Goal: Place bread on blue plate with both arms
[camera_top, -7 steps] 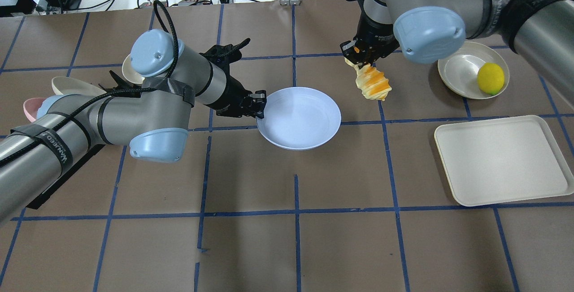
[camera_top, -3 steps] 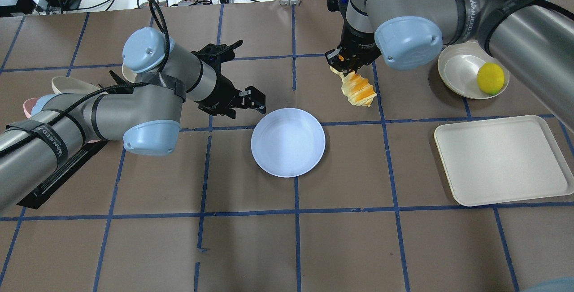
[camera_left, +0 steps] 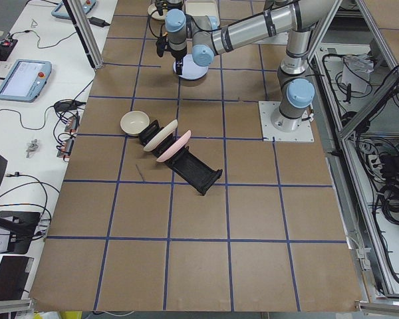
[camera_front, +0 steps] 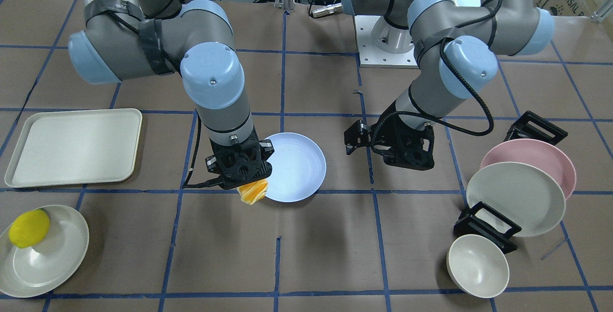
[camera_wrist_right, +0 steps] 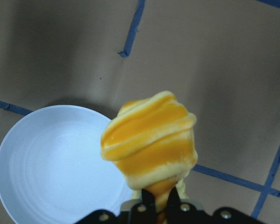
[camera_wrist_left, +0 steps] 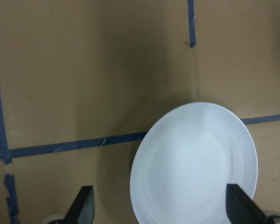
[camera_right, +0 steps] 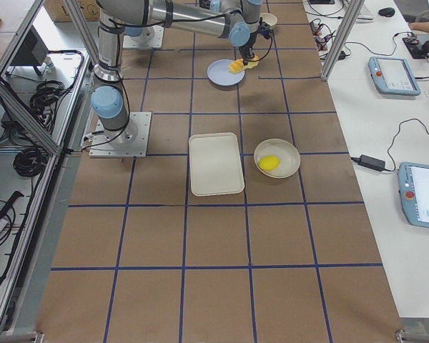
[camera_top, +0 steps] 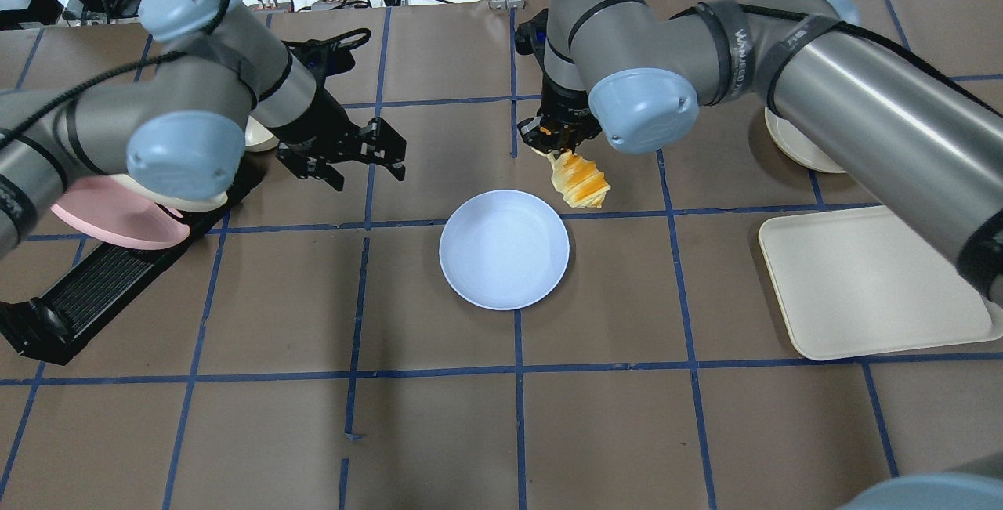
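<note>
Next, my right gripper releases the bread across the middle of the pale blue plate (camera_front: 290,171) (camera_wrist_right: 76,161). The bread now hangs just beyond the plate's rim.
The pale blue plate (camera_top: 504,249) lies flat on the brown table; it also shows in the front view (camera_front: 297,166). My right gripper (camera_top: 552,143) is shut on one end of the striped orange and cream bread (camera_top: 581,182). The bread hangs above the table just beyond the plate's far right rim. In the right wrist view the bread (camera_wrist_right: 151,140) hangs partly over the plate's edge (camera_wrist_right: 51,158). My left gripper (camera_top: 370,165) is open and empty, to the far left of the plate. Its wrist view shows the plate (camera_wrist_left: 196,163) between the spread fingers (camera_wrist_left: 81,207).
A cream tray (camera_top: 870,283) lies at the right. A cream plate (camera_front: 52,259) with a yellow lemon (camera_front: 28,228) sits beyond it. A black dish rack (camera_front: 483,225) holds a pink plate (camera_front: 531,151) and a cream plate (camera_front: 515,197), with a cream bowl (camera_front: 477,265) beside it.
My left gripper has let go of the blue plate's rim, the plate has settled flat, and the arm has drawn back left. My right gripper has carried the bread left toward the plate.
</note>
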